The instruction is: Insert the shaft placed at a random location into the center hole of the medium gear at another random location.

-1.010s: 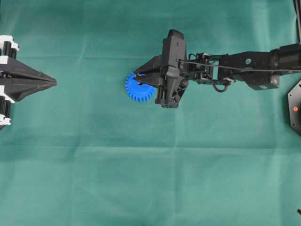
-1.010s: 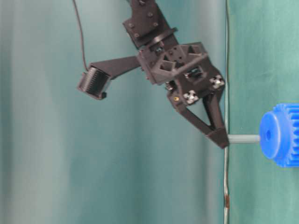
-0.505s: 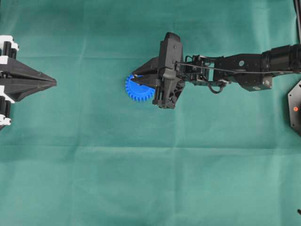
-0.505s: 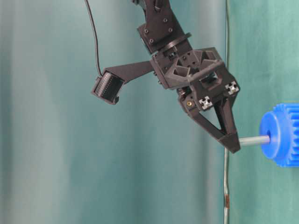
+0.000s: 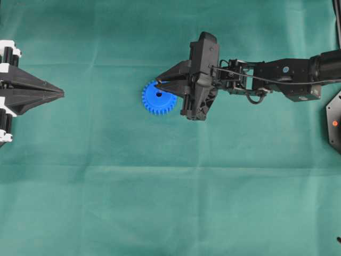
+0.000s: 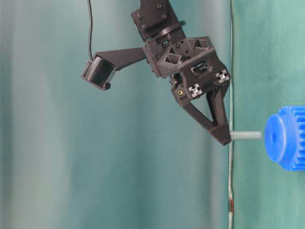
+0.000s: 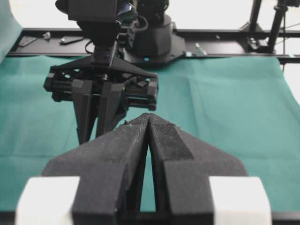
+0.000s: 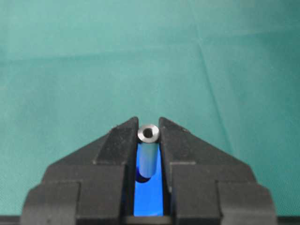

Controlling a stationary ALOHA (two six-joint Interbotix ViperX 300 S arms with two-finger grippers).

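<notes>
The robot's right gripper needs to lower the shaft into the dark center hole of the blue medium gear (image 5: 158,93) (image 8: 142,175); it's too early to release it.
The medium gear (image 5: 159,99) is bright blue and lies flat on the green cloth, with its center hole (image 5: 159,94) showing dark. My right gripper (image 5: 160,84) is shut on the shaft (image 6: 245,135), a silver-grey pin held by its upper end and pointing at the gear's hub (image 6: 275,137). In the table-level view a small gap separates the shaft's free end from the hub. In the right wrist view the shaft (image 8: 149,150) sits between the fingers, with blue gear (image 8: 150,199) behind it. My left gripper (image 5: 59,94) is shut and empty at the far left.
The green cloth (image 5: 160,202) covers the table. My right arm (image 5: 277,80) reaches in from the right edge. A black base part (image 5: 334,122) sits at the right edge. In the left wrist view the right gripper (image 7: 96,122) hangs ahead of my left fingertips.
Half a second ago the shaft's end was against or in the hub. The right gripper has since drawn back and shifted right, so the shaft is now clear of the gear. The left arm has not moved.
</notes>
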